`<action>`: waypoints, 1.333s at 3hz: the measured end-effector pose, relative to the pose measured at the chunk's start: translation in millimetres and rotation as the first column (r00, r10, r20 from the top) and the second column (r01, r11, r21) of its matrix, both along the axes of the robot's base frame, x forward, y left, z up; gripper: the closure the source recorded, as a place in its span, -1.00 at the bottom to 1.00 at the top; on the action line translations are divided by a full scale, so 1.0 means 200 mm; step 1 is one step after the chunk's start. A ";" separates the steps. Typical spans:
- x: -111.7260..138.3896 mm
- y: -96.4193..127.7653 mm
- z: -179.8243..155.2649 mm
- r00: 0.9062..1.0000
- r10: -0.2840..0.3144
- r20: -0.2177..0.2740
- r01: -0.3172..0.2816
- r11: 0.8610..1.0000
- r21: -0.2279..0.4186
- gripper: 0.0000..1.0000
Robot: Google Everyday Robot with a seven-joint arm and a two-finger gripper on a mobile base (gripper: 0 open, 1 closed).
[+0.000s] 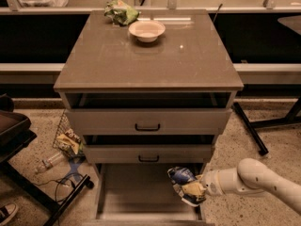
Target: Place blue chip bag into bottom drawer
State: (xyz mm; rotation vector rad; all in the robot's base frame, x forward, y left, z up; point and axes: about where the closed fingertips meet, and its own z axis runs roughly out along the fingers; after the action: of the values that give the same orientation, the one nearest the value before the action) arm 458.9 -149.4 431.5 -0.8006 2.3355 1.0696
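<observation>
Next, my gripper releases the blue chip bag on the middle of the bottom drawer's inside [150, 195], below the black handles.
The blue chip bag [180, 177], shiny dark-blue crumpled foil with a yellowish lower part, hangs over the right side of the pulled-out bottom drawer [127, 192]. My gripper [196, 190] comes in from the right on a white arm and is shut on the bag, holding it just above the drawer's flat floor near its right wall. The drawer is a wide shallow tray under two closed drawers with black handles [147, 127].
On the cabinet top [148, 60] stand a white bowl [146, 30] and a green snack bag [121, 11] at the back. Left of the cabinet are a wire basket with wrappers [67, 138], a bottle on the floor [47, 163] and black stand legs [61, 201].
</observation>
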 end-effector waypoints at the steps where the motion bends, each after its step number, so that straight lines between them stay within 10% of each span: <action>1: 0.00 0.00 0.00 1.000 0.000 0.000 0.000 1.000 0.000 1.00; 4: 0.18 0.41 -0.62 0.995 -0.084 -0.050 0.094 0.963 0.253 1.00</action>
State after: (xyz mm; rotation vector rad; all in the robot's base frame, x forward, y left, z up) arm 494.5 -67.6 306.5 -0.5767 2.1820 1.3224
